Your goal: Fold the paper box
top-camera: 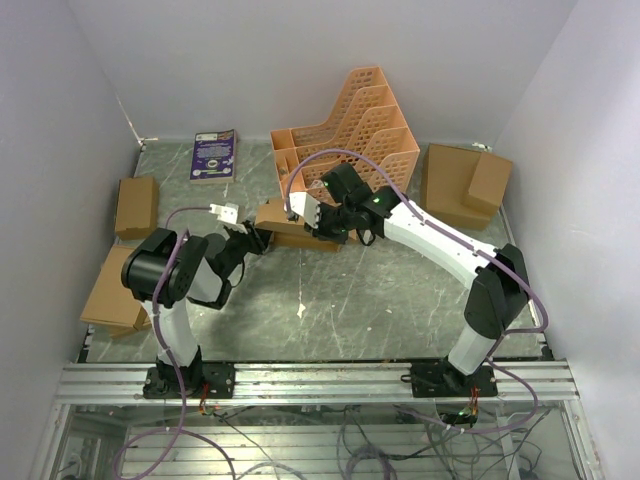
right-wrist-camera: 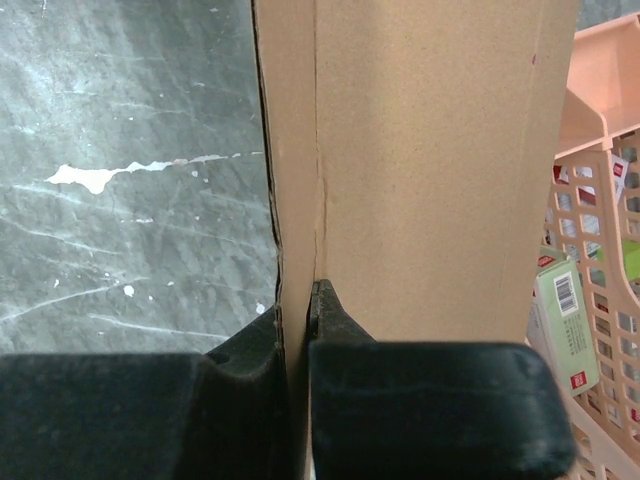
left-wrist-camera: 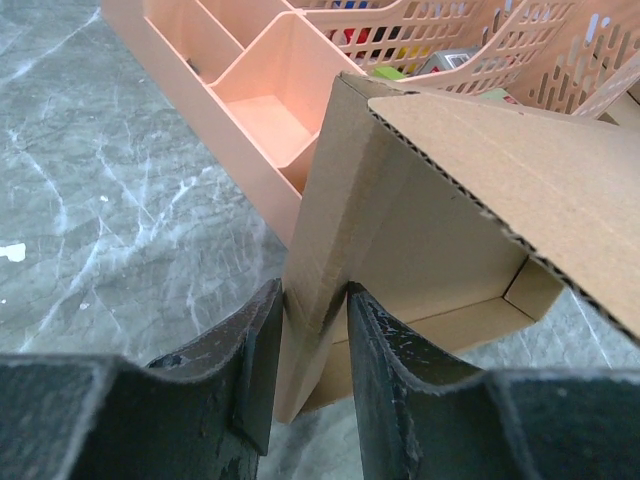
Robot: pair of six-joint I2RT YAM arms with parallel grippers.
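The paper box is crowding the file rack behind it. My left gripper should pinch the box's side [left-wrist-camera: 335, 225] and help pull the box back toward my base before folding.
The paper box [top-camera: 275, 215] is a brown, partly folded shallow box lying mid-table in front of the file rack. My left gripper [top-camera: 258, 240] reaches it from the left. In the left wrist view its jaws [left-wrist-camera: 313, 335] straddle a doubled corner wall of the box [left-wrist-camera: 430, 220], still open around the cardboard. A raised flap overhangs the open inside. My right gripper [top-camera: 305, 215] comes from the right and is shut [right-wrist-camera: 297, 300] on a thin upright wall of the box [right-wrist-camera: 430, 150].
The orange lattice file rack [top-camera: 345, 125] stands right behind the box, close in both wrist views [left-wrist-camera: 260, 90] [right-wrist-camera: 600, 250]. A purple book [top-camera: 214, 155] lies at the back left. Ready-made cardboard boxes sit at the left [top-camera: 136, 205] [top-camera: 113, 290] and back right [top-camera: 465, 185].
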